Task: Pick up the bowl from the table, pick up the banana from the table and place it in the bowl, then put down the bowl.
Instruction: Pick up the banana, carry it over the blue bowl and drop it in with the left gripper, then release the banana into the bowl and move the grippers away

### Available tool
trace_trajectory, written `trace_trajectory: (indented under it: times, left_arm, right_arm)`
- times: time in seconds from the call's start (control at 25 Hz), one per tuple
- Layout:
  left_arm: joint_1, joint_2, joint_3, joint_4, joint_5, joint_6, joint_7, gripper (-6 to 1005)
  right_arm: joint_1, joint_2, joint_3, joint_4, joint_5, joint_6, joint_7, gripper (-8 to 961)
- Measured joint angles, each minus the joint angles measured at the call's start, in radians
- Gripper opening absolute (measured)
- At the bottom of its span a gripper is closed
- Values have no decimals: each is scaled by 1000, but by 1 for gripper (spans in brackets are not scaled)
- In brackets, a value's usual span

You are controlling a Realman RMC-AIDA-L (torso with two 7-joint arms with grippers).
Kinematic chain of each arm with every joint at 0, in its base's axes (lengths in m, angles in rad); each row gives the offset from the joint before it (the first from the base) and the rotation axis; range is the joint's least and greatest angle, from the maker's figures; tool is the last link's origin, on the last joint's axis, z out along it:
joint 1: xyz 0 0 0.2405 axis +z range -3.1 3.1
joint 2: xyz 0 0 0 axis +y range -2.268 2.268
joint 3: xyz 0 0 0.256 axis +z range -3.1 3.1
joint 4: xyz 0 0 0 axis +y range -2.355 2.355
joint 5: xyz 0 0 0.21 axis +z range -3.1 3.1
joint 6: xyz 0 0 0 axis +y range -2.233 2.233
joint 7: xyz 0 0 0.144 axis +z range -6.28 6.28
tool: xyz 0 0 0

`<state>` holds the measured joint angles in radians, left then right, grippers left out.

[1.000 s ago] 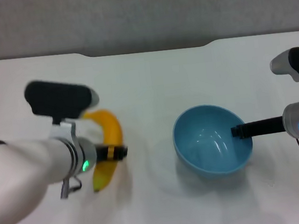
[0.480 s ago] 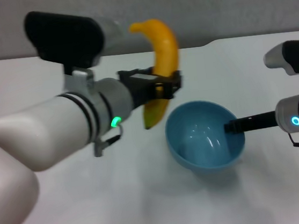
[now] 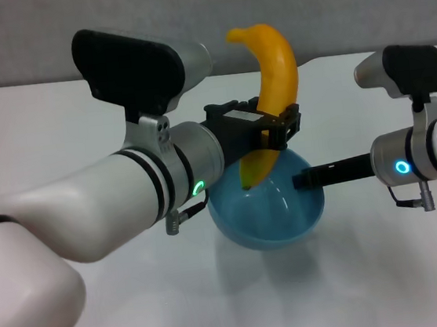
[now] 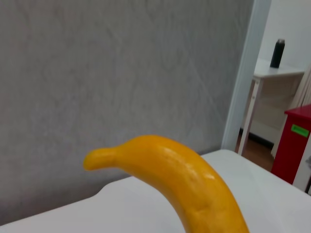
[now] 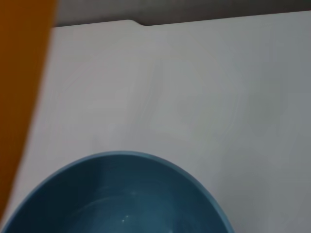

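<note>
Next, my left gripper lets go of the yellow banana with the banana's lower tip in the near side of the light-blue bowl (image 3: 265, 224).
My left gripper (image 3: 276, 131) is shut on the yellow banana (image 3: 273, 86) and holds it upright, its lower tip hanging over the light-blue bowl (image 3: 268, 213). The banana shows in the lower middle of the left wrist view (image 4: 184, 179) and as an orange band in the right wrist view (image 5: 22, 97). My right gripper (image 3: 303, 179) is shut on the bowl's right rim and holds the bowl above the white table (image 3: 41, 128). The bowl's inside shows in the right wrist view (image 5: 121, 199).
The table's far edge has a shallow notch (image 5: 141, 22) against a grey wall. In the left wrist view a white side table (image 4: 272, 73) and a red cabinet (image 4: 294, 141) stand far off beside the table.
My left arm has carried the banana from the table up and right until it hangs over the bowl. My right gripper has lifted the bowl and brought it left toward the banana.
</note>
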<state>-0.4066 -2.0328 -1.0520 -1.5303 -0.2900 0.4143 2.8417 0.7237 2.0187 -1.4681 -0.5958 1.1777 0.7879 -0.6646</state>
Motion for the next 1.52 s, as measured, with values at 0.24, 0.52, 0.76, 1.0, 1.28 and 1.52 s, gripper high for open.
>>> trace_trajectory:
  times: [0.24, 0.52, 0.76, 1.0, 1.28, 1.52]
  left_arm:
    - [0, 0, 26, 67, -1, -92, -2, 499]
    - [6, -2, 39, 120, -1, -152, -5, 498]
    - [8, 2, 64, 153, -1, -206, -3, 502]
    - [6, 2, 72, 169, -1, -229, -4, 508]
    - [10, 2, 64, 175, 0, -229, -3, 724]
    - [16, 6, -21, 176, 7, -191, -1, 873]
  right_arm:
    - [14, 0, -14, -3, 12, 14, 0, 30]
    - [17, -2, -14, -3, 14, 17, 7, 30]
    - [16, -3, -14, -3, 12, 16, 8, 30]
    - [12, -4, -9, -2, 10, 16, 8, 30]
    - [10, -5, -7, 2, 7, 17, 8, 30]
    - [5, -8, -2, 8, 0, 24, 9, 30]
